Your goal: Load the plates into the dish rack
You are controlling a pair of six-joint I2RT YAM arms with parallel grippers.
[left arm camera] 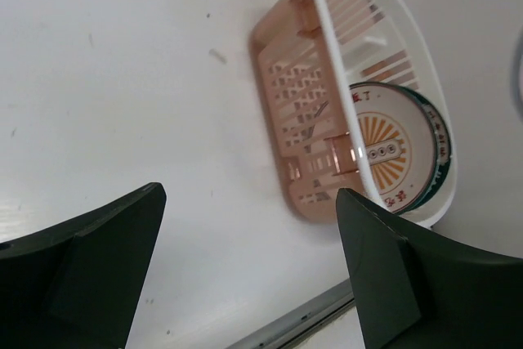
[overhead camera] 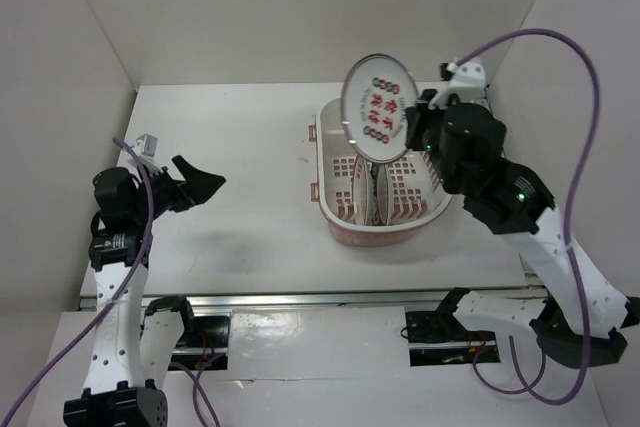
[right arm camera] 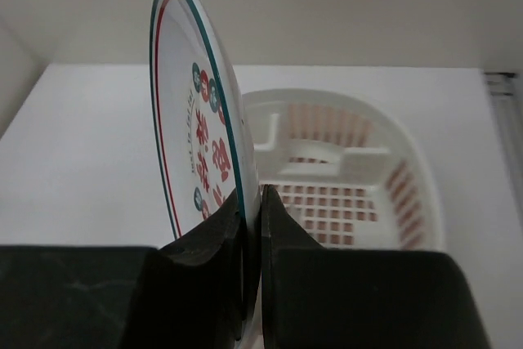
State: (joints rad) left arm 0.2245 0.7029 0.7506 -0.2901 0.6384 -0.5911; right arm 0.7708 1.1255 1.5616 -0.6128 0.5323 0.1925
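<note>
The robot's right gripper should release the white plate, held upright above the rack's far end, in the dish rack (overhead camera: 401, 199) next to the standing plates, on the plate's own side.
My right gripper (overhead camera: 409, 133) (right arm camera: 253, 202) is shut on the lower rim of a white plate with red marks (overhead camera: 377, 107) (right arm camera: 196, 140). It holds the plate upright on edge above the far end of the pale-pink and white dish rack (overhead camera: 385, 232) (right arm camera: 327, 104). Two other plates stand on edge inside the rack (overhead camera: 366, 193). In the left wrist view one shows an orange sunburst centre (left arm camera: 384, 149), with a dark-rimmed plate (left arm camera: 442, 143) behind it. My left gripper (overhead camera: 198, 177) (left arm camera: 249, 194) is open and empty over the bare table, well left of the rack (left arm camera: 286, 96).
White walls enclose the table on the left, back and right. A metal rail (overhead camera: 300, 303) runs along the near edge in front of the arm bases. A purple cable (overhead camera: 560, 42) arcs above the right arm.
</note>
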